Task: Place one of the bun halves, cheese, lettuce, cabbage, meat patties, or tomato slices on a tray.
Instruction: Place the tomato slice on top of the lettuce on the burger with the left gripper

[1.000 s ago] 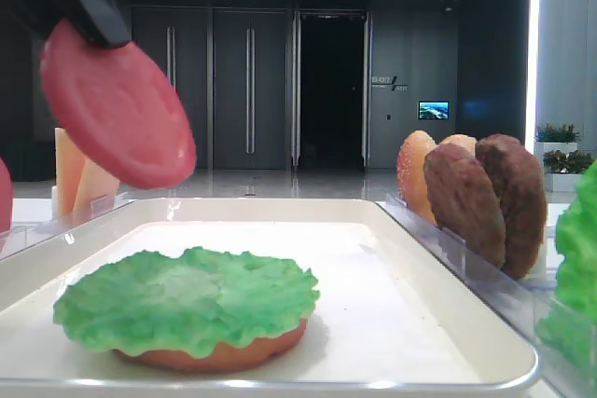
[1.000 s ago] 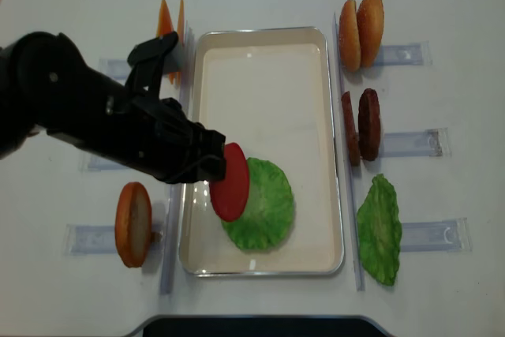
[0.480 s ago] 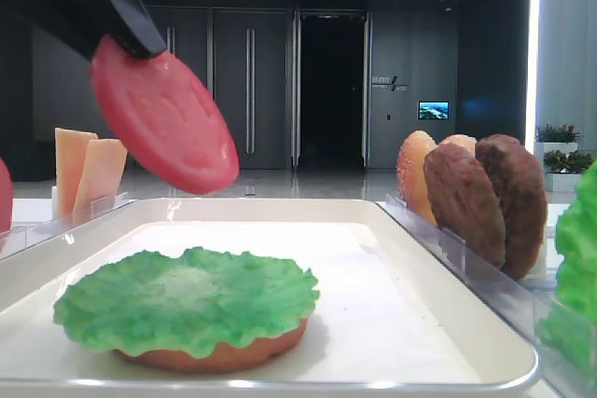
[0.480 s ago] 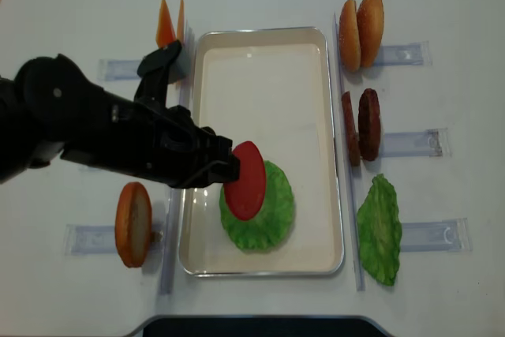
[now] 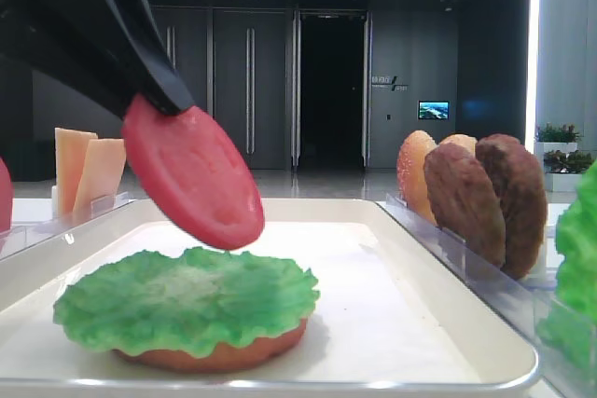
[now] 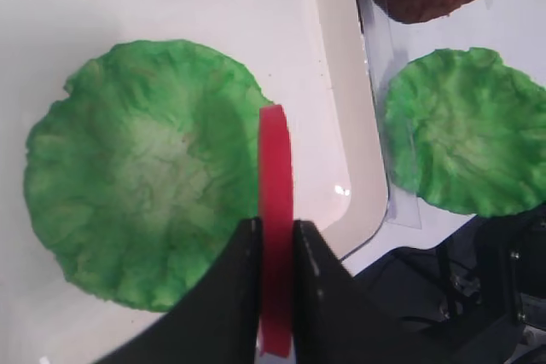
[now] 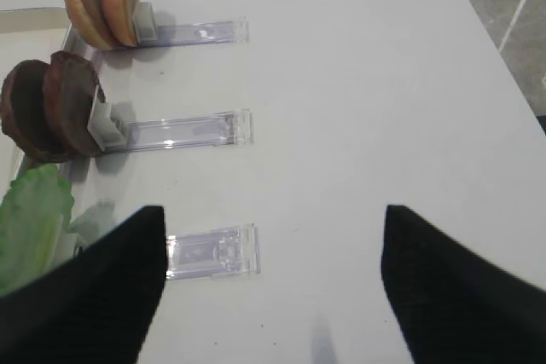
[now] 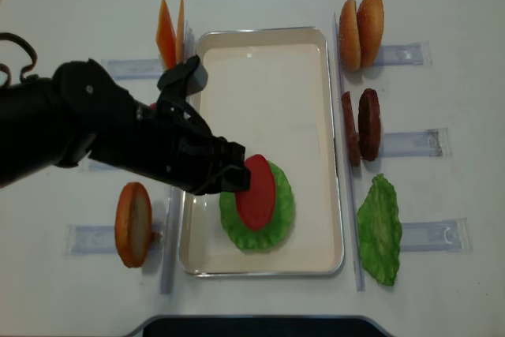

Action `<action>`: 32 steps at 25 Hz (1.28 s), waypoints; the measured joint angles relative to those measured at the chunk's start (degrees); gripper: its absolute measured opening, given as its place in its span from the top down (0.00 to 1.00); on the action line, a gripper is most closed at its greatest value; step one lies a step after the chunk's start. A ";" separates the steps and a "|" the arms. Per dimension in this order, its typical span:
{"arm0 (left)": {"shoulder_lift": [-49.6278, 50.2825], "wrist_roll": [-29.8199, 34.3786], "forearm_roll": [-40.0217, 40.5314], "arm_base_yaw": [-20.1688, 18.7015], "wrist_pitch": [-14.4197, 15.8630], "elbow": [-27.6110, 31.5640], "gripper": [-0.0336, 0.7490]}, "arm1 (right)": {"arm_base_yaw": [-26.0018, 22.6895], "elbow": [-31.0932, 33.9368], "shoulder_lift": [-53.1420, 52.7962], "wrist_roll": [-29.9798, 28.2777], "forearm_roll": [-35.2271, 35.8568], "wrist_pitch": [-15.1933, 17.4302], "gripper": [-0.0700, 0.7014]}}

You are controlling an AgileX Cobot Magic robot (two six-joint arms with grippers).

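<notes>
The robot's left gripper will release the tomato slice flat on the middle of the green lettuce in the tray (image 8: 256, 209) (image 6: 152, 176).
My left gripper (image 8: 237, 177) is shut on a pinkish-red tomato slice (image 8: 256, 192), pinching its edge. The slice (image 5: 194, 179) hangs tilted just above the green lettuce (image 5: 187, 297), apart from it. That lettuce (image 8: 282, 212) lies on an orange-tan bun half (image 5: 219, 357) in the near part of the off-white tray (image 8: 268, 34). In the left wrist view the slice (image 6: 275, 185) shows edge-on between the black fingers (image 6: 243, 262), over the lettuce's (image 6: 145, 202) right side. My right gripper (image 7: 271, 215) stands open over bare table, holding nothing.
Clear racks flank the tray. On the right stand two bun halves (image 8: 361, 31), two meat patties (image 8: 361, 125) and a second lettuce leaf (image 8: 380, 228). On the left are cheese slices (image 8: 170, 31) and a bun half (image 8: 132, 224).
My left gripper has carried the tomato slice rightward and lower, from beside the tray's left rim to just over the lettuce. Nothing else moved.
</notes>
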 joint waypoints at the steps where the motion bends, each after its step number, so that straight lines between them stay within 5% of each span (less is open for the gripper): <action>1: 0.31 1.05 -0.98 -0.30 -0.31 0.00 0.88 | 0.00 0.00 0.00 0.00 0.00 0.00 0.23; 32: 6.20 3.18 -3.88 -2.50 -4.25 0.00 0.88 | 0.00 0.00 0.00 0.00 0.00 0.00 0.23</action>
